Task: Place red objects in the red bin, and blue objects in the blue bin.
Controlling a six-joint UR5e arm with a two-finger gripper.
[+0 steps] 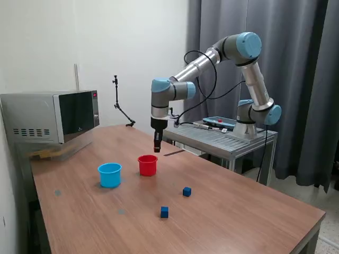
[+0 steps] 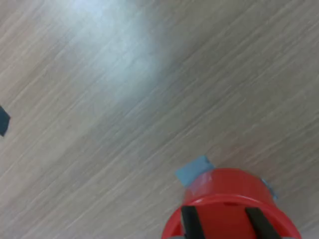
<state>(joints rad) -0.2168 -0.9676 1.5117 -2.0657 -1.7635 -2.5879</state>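
Observation:
Next, my gripper lets go of the red cube inside the red cup (image 1: 148,167) (image 2: 230,223) beside the light blue cup.
The red cup (image 1: 148,165) stands on the wooden table (image 1: 238,211), and the light blue cup (image 1: 109,175) stands on the exterior view's left of it. Two dark blue cubes (image 1: 186,191) (image 1: 164,212) lie apart on the table nearer the front. A red cube shows between my fingers in the wrist view. My gripper (image 1: 157,148) points down just above and behind the red cup. In the wrist view the red cup (image 2: 224,186) lies under my gripper (image 2: 218,213). The two dark fingers (image 2: 189,221) stand a little apart, and only red shows between them. That is the cube, not the cup.
A microwave (image 1: 53,116) stands at the table's back corner, on the exterior view's left. A metal stand (image 1: 222,138) with the arm's base is behind the table. Light blue tape (image 2: 193,169) lies on the wood by the red cup. A dark piece (image 2: 2,120) shows at the wrist view's edge.

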